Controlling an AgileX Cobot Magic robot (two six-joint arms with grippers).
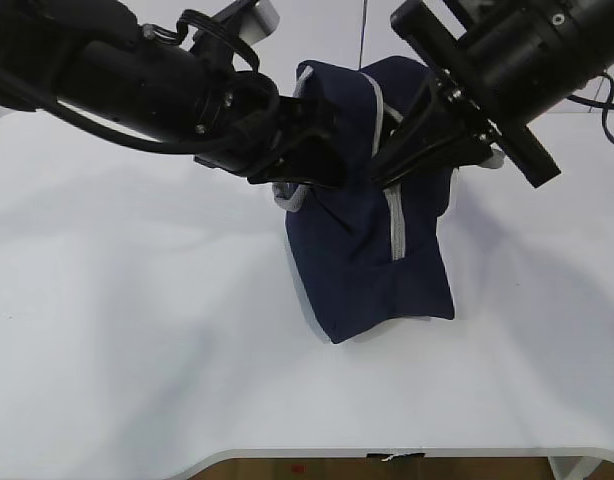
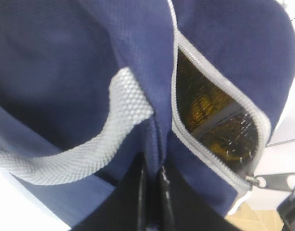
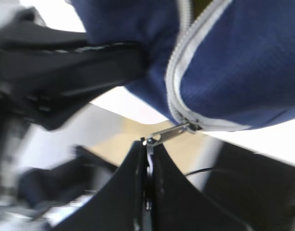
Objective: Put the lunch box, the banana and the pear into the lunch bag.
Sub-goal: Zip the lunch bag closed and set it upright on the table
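Note:
The slanted bag is held level with the ring pull by my left gripper, so that gripper should take the fabric lower down [image 1: 321,232] before my right gripper closes the zipper.
The navy lunch bag [image 1: 372,260] stands tilted on the white table, held up between both arms. My left gripper [image 1: 309,160] is shut on a fold of the bag's fabric [image 2: 159,144], next to a grey handle [image 2: 116,115]. My right gripper [image 1: 389,165] is shut on the zipper's ring pull [image 3: 167,135], at the end of the grey zipper [image 3: 174,72]. The zipper gap [image 2: 210,120] stands part open over shiny lining with yellow patches. I cannot tell whether that yellow is the banana or the pear. The lunch box is hidden.
The white table [image 1: 137,330] lies all round the bag, with its front edge [image 1: 287,455] near the bottom of the exterior view. Both black arms cross above the back of the table. The left arm [image 3: 66,62] shows blurred in the right wrist view.

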